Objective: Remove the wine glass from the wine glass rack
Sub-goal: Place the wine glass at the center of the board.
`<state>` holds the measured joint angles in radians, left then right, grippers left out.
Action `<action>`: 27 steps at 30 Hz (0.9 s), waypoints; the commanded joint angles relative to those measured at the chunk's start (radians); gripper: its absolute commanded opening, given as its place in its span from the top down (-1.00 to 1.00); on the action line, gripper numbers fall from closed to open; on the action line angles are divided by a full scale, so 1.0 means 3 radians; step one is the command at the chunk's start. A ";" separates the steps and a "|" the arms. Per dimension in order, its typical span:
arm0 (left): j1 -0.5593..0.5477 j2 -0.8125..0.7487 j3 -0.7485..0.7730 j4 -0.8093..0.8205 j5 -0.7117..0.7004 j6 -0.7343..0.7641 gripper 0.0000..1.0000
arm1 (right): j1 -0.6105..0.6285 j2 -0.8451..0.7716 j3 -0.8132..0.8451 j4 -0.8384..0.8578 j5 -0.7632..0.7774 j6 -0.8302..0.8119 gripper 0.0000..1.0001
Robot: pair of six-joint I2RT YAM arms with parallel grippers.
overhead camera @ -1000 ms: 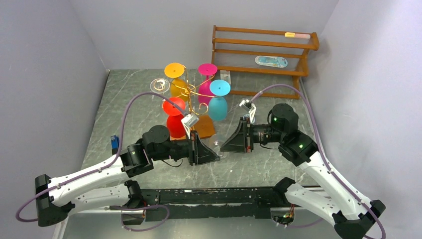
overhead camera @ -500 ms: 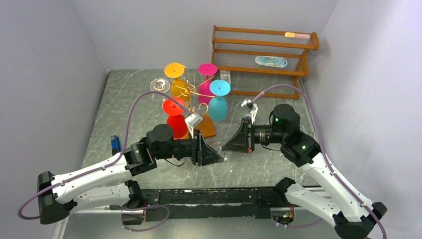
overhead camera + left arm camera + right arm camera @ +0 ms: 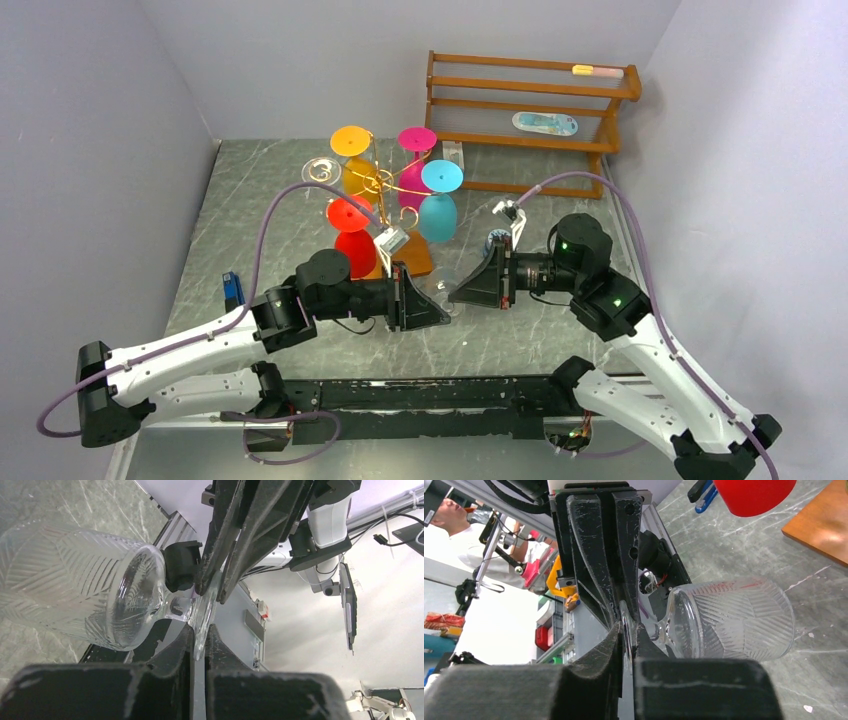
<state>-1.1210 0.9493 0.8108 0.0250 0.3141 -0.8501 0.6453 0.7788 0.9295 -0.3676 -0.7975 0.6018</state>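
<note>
Next, I open my right gripper, back off and take the bowl's rim (image 3: 791, 618) with it, as both my grippers pinch the wine glass's foot, which needs to face down.
A clear cut-pattern wine glass (image 3: 446, 288) lies sideways in the air between my two grippers, in front of the rack. My left gripper (image 3: 438, 312) is shut on the rim of its flat foot (image 3: 202, 622); the bowl (image 3: 75, 587) points left in the left wrist view. My right gripper (image 3: 456, 293) is shut on the same foot from the opposite side, and its fingers (image 3: 227, 555) pinch the foot's upper edge. In the right wrist view the bowl (image 3: 734, 620) points right and the foot (image 3: 626, 625) sits between my fingers. The gold wire rack (image 3: 385, 185) stands on its orange-brown base (image 3: 413, 256).
Orange (image 3: 352, 140), pink (image 3: 417, 138), teal (image 3: 440, 176) and red (image 3: 347, 214) glasses hang upside down on the rack. One spiral arm (image 3: 322, 172) at the left holds a clear glass. A brown slatted shelf (image 3: 530, 110) stands at the back right. A small blue object (image 3: 231, 290) lies at the left.
My left gripper has moved right and my right gripper has barely moved. The gap between them has closed and both now meet at the clear glass's foot.
</note>
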 commanded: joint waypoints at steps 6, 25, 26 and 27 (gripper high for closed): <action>-0.0034 -0.0022 0.0040 0.0092 0.0062 0.0219 0.90 | 0.0018 -0.0017 0.0475 -0.0560 0.0661 -0.0280 -0.39; -0.0088 -0.0377 -0.0113 -0.0236 0.0362 0.1480 0.90 | -0.0837 0.0000 -0.0019 -0.0533 0.0940 -0.0062 -0.93; -0.0088 -0.0393 -0.0123 -0.0260 0.0378 0.1557 0.90 | -0.0974 0.0002 -0.0070 -0.0429 0.0619 -0.0044 -0.93; -0.0088 -0.0401 -0.0136 -0.0263 0.0400 0.1621 0.90 | -0.1098 0.0017 -0.0133 -0.0297 0.0295 -0.0006 -0.93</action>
<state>-1.1400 0.8677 0.7795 -0.0868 0.3801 -0.5156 0.4271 0.8108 0.9295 -0.6296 -0.3782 0.5690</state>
